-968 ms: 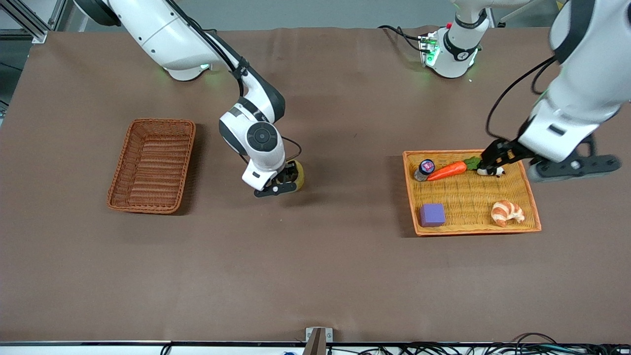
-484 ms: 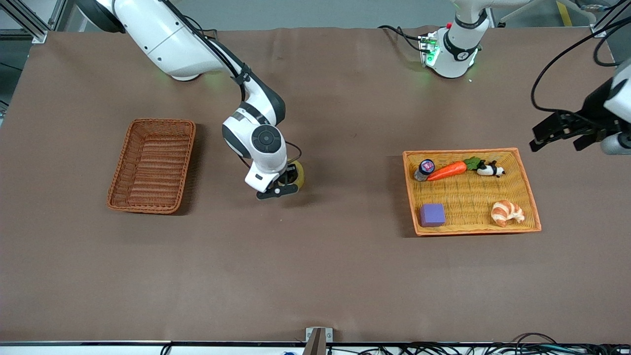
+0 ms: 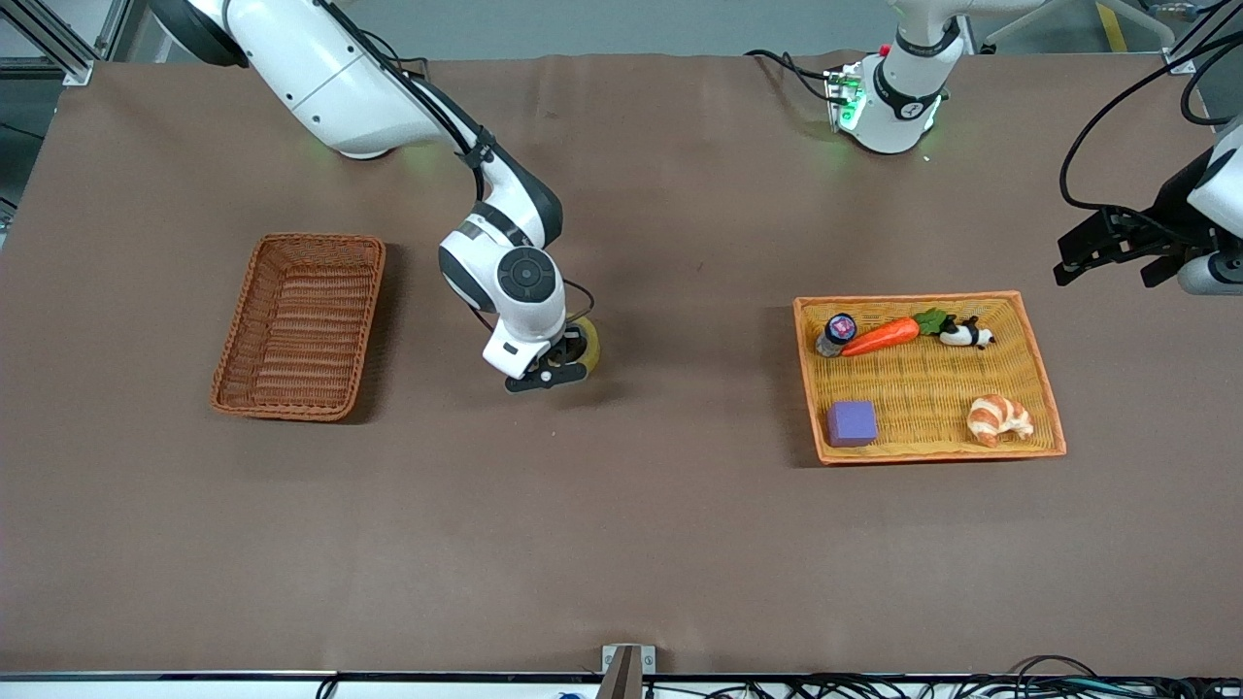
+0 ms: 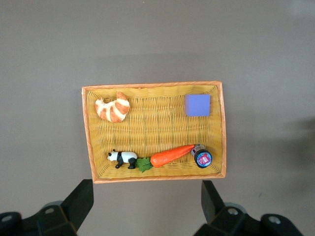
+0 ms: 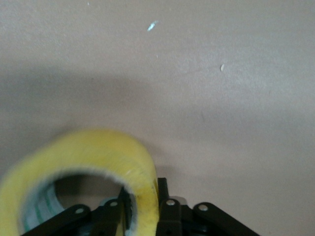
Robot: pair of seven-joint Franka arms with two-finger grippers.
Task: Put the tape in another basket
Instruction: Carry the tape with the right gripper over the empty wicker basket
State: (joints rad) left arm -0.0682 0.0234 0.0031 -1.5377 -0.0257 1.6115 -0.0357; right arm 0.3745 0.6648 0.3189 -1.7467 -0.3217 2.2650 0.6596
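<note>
Next, my right gripper releases the tape on the middle of the reddish-brown basket's woven bottom (image 3: 312,325).
The tape (image 3: 587,347), a yellowish ring, lies flat in my right gripper (image 3: 560,365), low at the middle of the table between the basket and the tray. In the right wrist view one finger is inside the ring's hole and one is outside, so the right gripper (image 5: 143,202) is shut on the tape (image 5: 93,155) wall. The reddish-brown basket (image 3: 236,342) sits toward the right arm's end and holds nothing. My left gripper (image 3: 1109,252) is open and empty, up in the air past the tray toward the left arm's end; it also shows in the left wrist view (image 4: 146,209).
The shallow orange-yellow tray (image 3: 913,298) (image 4: 152,86) holds a purple cube (image 3: 852,423), a croissant (image 3: 998,418), a carrot (image 3: 881,336), a toy panda (image 3: 965,335) and a small jar (image 3: 836,333). Cables lie by the left arm's base (image 3: 889,97).
My left gripper has pulled away from over the tray's panda, out toward the left arm's end of the table. My right gripper with the tape has barely shifted.
</note>
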